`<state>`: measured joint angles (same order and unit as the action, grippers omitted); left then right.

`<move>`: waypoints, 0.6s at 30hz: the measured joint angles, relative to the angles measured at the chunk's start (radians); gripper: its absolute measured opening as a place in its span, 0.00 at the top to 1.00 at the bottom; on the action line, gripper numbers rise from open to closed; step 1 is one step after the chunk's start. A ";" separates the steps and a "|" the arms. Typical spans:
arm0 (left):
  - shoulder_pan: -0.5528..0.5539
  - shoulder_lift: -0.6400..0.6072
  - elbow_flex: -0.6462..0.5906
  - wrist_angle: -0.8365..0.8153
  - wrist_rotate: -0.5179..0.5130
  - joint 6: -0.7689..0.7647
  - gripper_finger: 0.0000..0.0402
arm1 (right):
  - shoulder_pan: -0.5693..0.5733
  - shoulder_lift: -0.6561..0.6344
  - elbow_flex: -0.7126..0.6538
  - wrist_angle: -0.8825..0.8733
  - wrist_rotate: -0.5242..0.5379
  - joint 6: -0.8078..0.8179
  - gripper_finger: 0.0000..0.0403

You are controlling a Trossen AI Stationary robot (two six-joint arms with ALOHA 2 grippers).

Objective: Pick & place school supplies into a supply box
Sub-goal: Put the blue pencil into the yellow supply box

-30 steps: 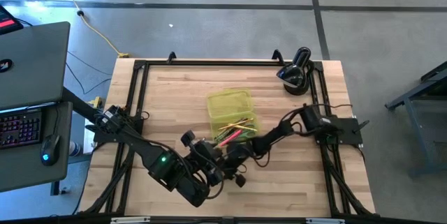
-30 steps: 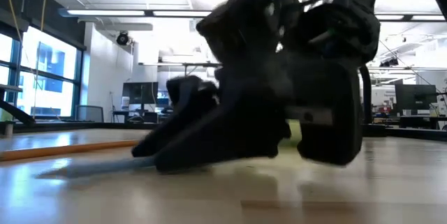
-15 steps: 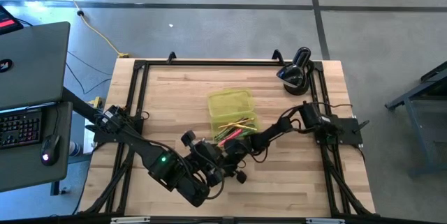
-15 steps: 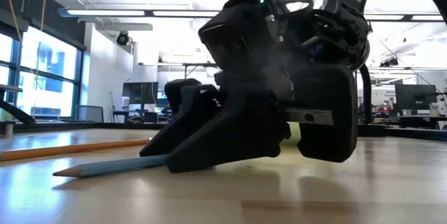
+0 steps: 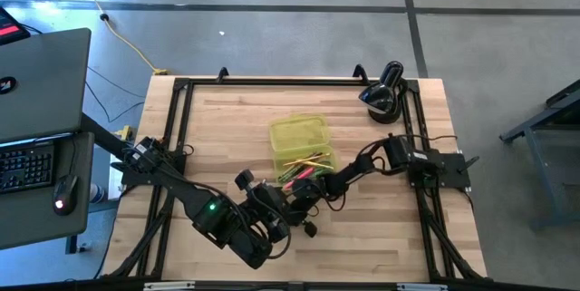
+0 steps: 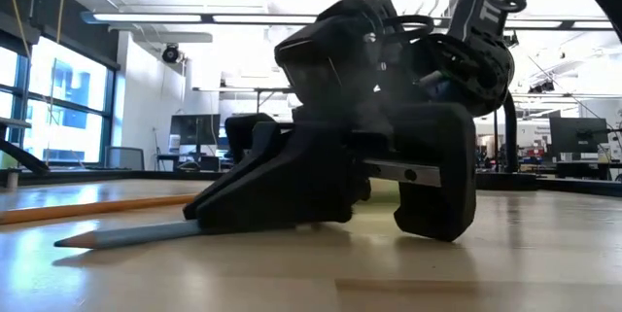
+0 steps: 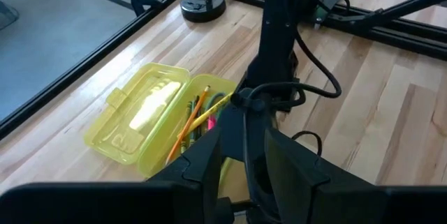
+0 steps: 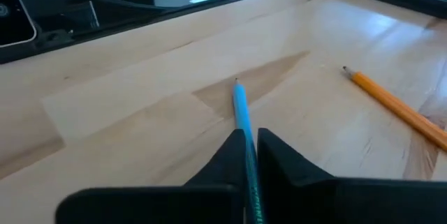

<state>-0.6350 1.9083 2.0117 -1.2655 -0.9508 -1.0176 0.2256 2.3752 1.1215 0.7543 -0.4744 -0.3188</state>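
Next, my right gripper will lift away still shut and without the grey-blue pencil, leaving it on the table [image 5: 299,192] along the near side of the yellow-green supply box.
The yellow-green supply box [image 5: 299,144] lies open in the middle of the table, also in the left wrist view [image 7: 150,116]. Several pencils [image 5: 304,166] lie in its near half. My right gripper [image 8: 250,151] is shut on a grey-blue pencil [image 8: 241,112] low over the table, near of the box. My left gripper [image 7: 244,168] is open and empty right behind the right arm's wrist. An orange pencil [image 8: 398,109] lies flat on the table close by. The green-handled scissors do not show. My right gripper pinches the grey-blue pencil's shaft [image 8: 246,144] between its two fingers, which lie along the pencil. The sharpened end [image 6: 73,240] sticks out past the fingertips and slants down close to the table; whether its tip touches, I cannot tell.
A black rounded device [image 5: 382,94] stands at the far right corner. A black frame rail [image 5: 181,128] runs round the table's edges. Both arms crowd together at the near middle. Bare wood lies to the right of the box.
My right gripper has come down and shut on the grey-blue pencil. The pencil's point still slants down toward the table.
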 joint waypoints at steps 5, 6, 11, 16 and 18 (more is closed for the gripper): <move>0.000 0.000 0.000 0.000 0.000 0.000 0.64 | 0.006 -0.066 -0.004 -0.010 0.007 0.021 0.97; 0.000 0.000 0.000 0.000 0.000 0.000 0.64 | 0.008 -0.089 -0.006 -0.030 0.006 0.044 0.97; 0.000 0.000 0.000 -0.001 -0.001 0.000 0.64 | 0.008 -0.230 -0.008 -0.144 -0.044 0.051 0.99; 0.000 0.000 0.000 0.000 -0.001 0.000 0.64 | -0.010 -0.386 -0.006 -0.408 0.027 -0.030 1.00; 0.000 0.000 0.000 0.000 0.000 0.000 0.64 | -0.024 -0.449 -0.008 -0.515 0.083 -0.075 1.00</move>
<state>-0.6353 1.9083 2.0117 -1.2653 -0.9512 -1.0180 0.2021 1.9266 1.1136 0.2392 -0.3911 -0.3942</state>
